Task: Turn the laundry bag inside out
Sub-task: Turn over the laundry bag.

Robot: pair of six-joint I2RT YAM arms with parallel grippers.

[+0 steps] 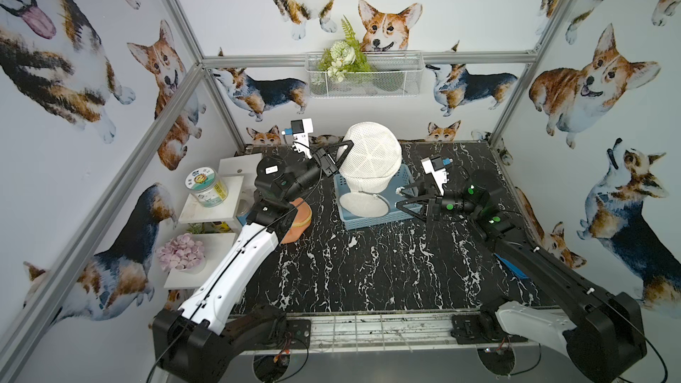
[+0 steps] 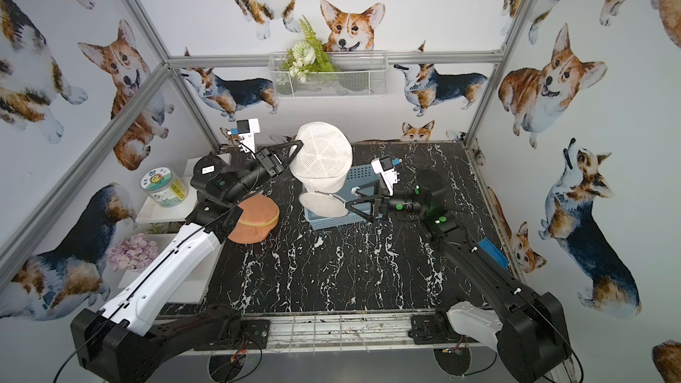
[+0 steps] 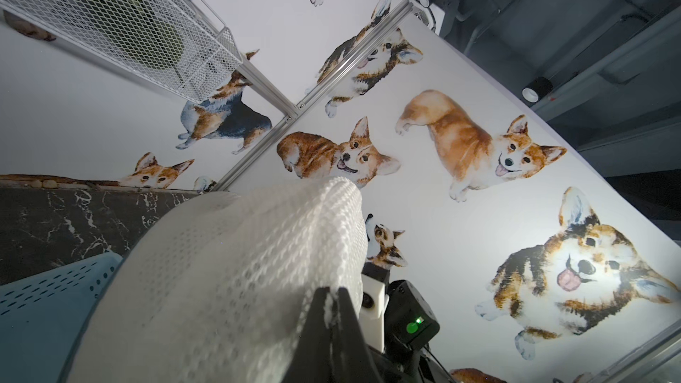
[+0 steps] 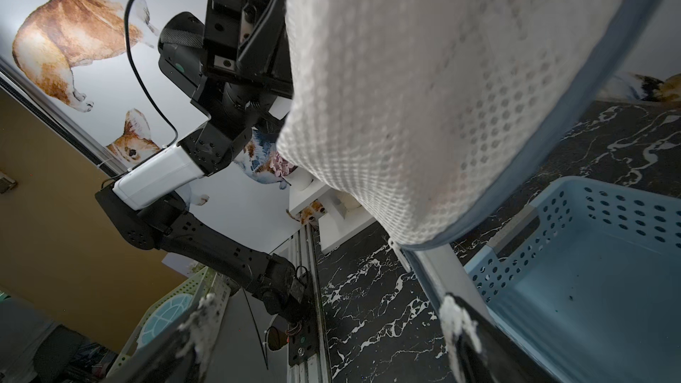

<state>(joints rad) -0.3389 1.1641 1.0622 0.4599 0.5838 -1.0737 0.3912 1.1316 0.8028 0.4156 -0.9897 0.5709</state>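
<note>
My right gripper will move in to the hanging flap and close at its rim next, because my left gripper alone holds up the bag's dome [image 1: 394, 159] by its edge.
The laundry bag [image 1: 370, 156] [image 2: 322, 158] is white mesh, puffed into a dome and held up over the blue basket [image 1: 401, 178] [image 2: 363, 175]. My left gripper [image 1: 350, 143] [image 2: 299, 143] is shut on the mesh at the bag's upper left side; in the left wrist view its gripper [image 3: 333, 291] pinches a fold of the bag [image 3: 228, 270]. A round flap [image 1: 363, 204] of the bag hangs above the basket. My right gripper [image 1: 400, 197] [image 2: 351, 197] [image 4: 328, 307] stands open just right of that flap, nothing between its fingers. The bag's grey-blue zipper rim [image 4: 516, 163] passes above it.
An orange mesh bag [image 1: 298, 215] [image 2: 256, 219] lies under my left arm. White shelves at the left hold a jar [image 1: 206, 186] and pink flowers [image 1: 180, 252]. A wire basket [image 1: 365, 73] hangs on the back wall. A blue object [image 2: 492, 250] lies by the right wall.
</note>
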